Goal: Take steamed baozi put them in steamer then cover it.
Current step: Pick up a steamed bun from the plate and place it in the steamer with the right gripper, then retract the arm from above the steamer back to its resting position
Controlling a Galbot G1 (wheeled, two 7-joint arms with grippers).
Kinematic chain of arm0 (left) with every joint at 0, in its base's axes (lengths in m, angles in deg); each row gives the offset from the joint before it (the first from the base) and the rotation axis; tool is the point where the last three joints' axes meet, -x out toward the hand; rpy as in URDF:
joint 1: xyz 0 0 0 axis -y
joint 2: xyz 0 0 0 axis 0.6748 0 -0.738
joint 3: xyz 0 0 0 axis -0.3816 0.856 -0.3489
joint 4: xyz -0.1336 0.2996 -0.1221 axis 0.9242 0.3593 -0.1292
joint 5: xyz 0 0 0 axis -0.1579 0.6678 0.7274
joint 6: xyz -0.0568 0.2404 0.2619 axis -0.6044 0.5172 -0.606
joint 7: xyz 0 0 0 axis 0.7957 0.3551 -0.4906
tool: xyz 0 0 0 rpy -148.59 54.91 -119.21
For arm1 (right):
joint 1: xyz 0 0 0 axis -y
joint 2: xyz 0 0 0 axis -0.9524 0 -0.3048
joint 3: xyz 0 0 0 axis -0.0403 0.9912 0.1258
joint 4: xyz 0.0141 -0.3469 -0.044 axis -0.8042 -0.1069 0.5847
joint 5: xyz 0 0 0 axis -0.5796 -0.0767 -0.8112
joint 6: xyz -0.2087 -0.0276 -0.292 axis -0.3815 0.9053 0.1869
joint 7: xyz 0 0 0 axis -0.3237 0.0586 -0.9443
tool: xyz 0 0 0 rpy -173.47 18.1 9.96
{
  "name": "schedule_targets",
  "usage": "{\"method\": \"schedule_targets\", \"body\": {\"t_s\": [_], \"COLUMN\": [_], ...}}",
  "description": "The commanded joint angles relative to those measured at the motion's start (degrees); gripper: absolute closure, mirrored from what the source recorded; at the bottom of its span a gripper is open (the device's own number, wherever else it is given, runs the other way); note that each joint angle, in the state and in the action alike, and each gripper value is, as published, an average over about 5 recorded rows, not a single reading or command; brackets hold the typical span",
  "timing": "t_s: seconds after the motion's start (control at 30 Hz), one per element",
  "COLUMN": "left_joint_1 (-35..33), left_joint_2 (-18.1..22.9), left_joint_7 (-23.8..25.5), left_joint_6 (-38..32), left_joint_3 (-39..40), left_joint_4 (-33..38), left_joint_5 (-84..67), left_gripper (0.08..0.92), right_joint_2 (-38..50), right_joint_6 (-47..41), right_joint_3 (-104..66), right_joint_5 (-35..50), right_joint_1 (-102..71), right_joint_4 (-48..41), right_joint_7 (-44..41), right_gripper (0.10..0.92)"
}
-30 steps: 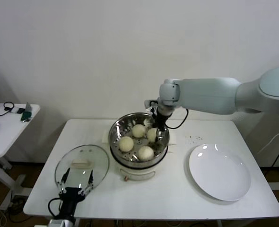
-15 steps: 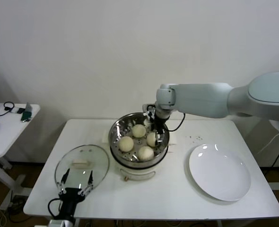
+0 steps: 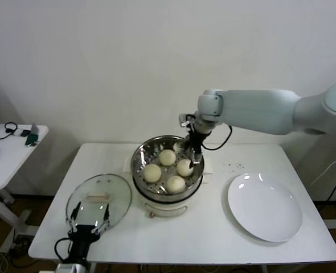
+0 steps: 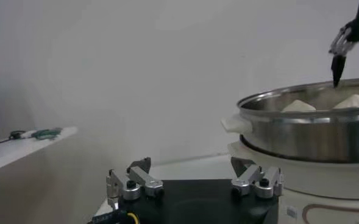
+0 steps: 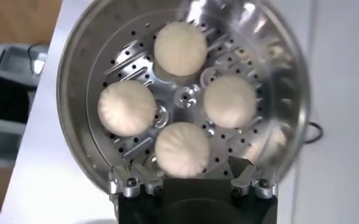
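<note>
The steamer is ready to be covered. Next, my left gripper moves to the beige handle (image 3: pixel 97 198) of the glass cover and closes on it there.
Four off-white baozi lie in the steel steamer (image 3: pixel 138 170) in the middle of the table: one at the back (image 3: pixel 167 157), one to the right (image 3: pixel 185 168), one to the left (image 3: pixel 152 172), one at the front (image 3: pixel 175 183). My right gripper (image 3: pixel 194 149) hangs open and empty just above the steamer's back right rim. In the right wrist view (image 5: pixel 188 169) its fingers stand wide over one baozi (image 5: pixel 182 149), apart from it. The glass cover (image 3: pixel 98 196) lies flat on the table to the left of the steamer. My left gripper (image 3: pixel 90 219) is open and empty at the cover's near edge.
A flat white plate (image 3: pixel 265 206) lies bare to the right of the steamer. The steamer sits on a white pot base (image 3: pixel 168 207). A small side table (image 3: pixel 8 151) with cables stands off to the left. The table's front edge is close behind my left gripper.
My right gripper dipped toward the right-hand baozi, then rose and drew back to the right, leaving that baozi in the steamer. My left gripper has barely moved.
</note>
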Motion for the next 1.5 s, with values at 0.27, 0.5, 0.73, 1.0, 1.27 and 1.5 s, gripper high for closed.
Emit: {"method": "schedule_targets", "body": {"t_s": [0.27, 0.5, 0.73, 1.0, 1.27, 1.5], "left_joint_1": [1.5, 1.7, 3.0, 3.3, 1.8, 1.4], "left_joint_2": [0.1, 0.2, -0.3, -1.5, -3.4, -6.8], "left_joint_7": [-0.5, 0.3, 1.0, 1.5, 2.4, 5.8], "left_joint_6": [0.6, 0.9, 2.5, 5.9, 10.3, 17.1], "left_joint_3": [-0.9, -1.0, -2.2, -3.6, -3.2, 0.0], "left_joint_4": [0.0, -0.2, 1.3, 3.0, 4.2, 4.2], "left_joint_5": [1.8, 4.0, 12.0, 31.3, 53.6, 74.5], "left_gripper": [0.177, 0.177, 0.177, 0.177, 0.177, 0.177], "right_joint_2": [32.6, 42.8, 44.1, 33.8, 22.8, 13.5], "right_joint_6": [20.2, 24.4, 26.1, 24.0, 20.2, 20.7], "right_joint_3": [-22.0, -54.7, -81.0, -110.8, -126.7, -134.8], "right_joint_5": [4.0, -1.9, -6.1, -11.5, -15.8, -18.8], "right_joint_1": [-12.5, -44.2, -71.5, -99.6, -114.8, -122.8], "right_joint_4": [11.8, 16.8, 20.3, 23.9, 27.5, 27.7], "right_joint_7": [26.0, 32.9, 38.4, 40.7, 40.9, 38.8], "right_gripper": [0.203, 0.203, 0.203, 0.203, 0.203, 0.203]}}
